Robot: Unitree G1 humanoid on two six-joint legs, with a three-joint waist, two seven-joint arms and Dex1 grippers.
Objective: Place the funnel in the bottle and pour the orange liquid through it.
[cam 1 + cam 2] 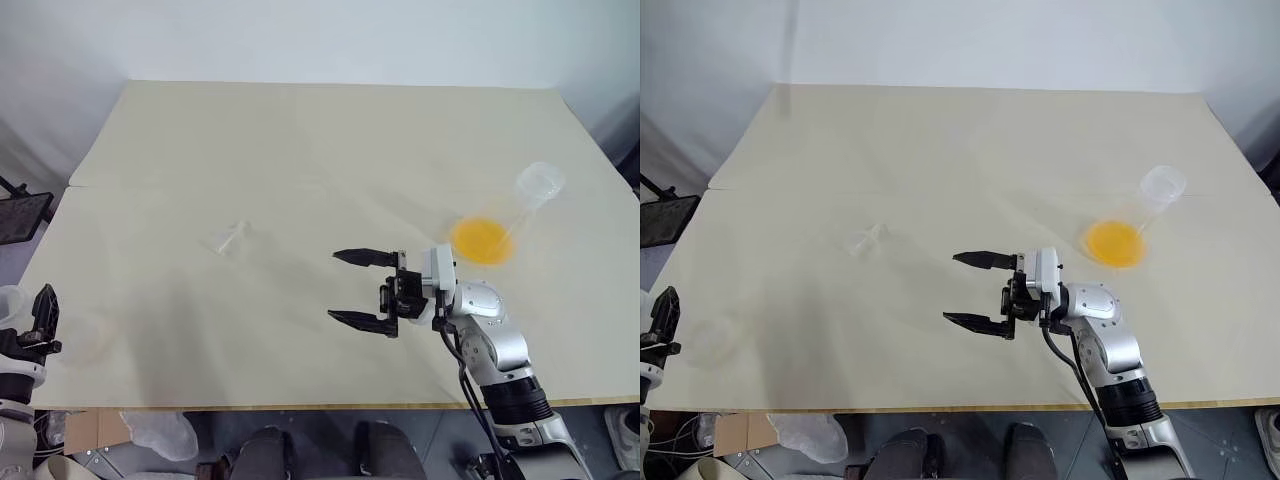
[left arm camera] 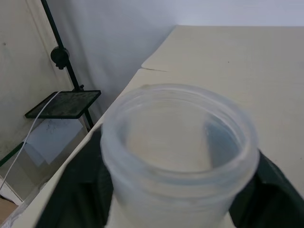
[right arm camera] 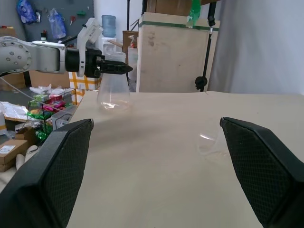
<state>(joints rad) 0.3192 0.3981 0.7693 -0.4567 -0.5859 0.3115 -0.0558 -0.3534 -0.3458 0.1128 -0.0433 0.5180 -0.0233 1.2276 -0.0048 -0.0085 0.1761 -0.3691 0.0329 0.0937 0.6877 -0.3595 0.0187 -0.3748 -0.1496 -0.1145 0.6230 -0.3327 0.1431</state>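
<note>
Next, my left gripper lets go of the empty bottle on the table (image 1: 335,243) between the funnel and the conical flask.
The funnel (image 1: 228,240) lies on its side on the cream table (image 1: 300,130), left of centre; it also shows faintly as funnel (image 3: 211,142) in the right wrist view. My right gripper (image 1: 333,287) hovers open and empty to its right, pointing left. The orange liquid (image 1: 482,241) fills the base of a clear conical flask (image 1: 538,186) standing at the right. At the table's left front edge stands the empty bottle (image 3: 113,92). My left gripper (image 3: 115,68) is shut on its neck, and the bottle's mouth (image 2: 178,142) sits between the fingers (image 2: 78,190).
A black stand with a flat plate (image 2: 64,104) stands off the table's left edge. Beyond that side are a wooden crate (image 3: 175,52) and cluttered shelves. The table's front edge runs just behind both arms.
</note>
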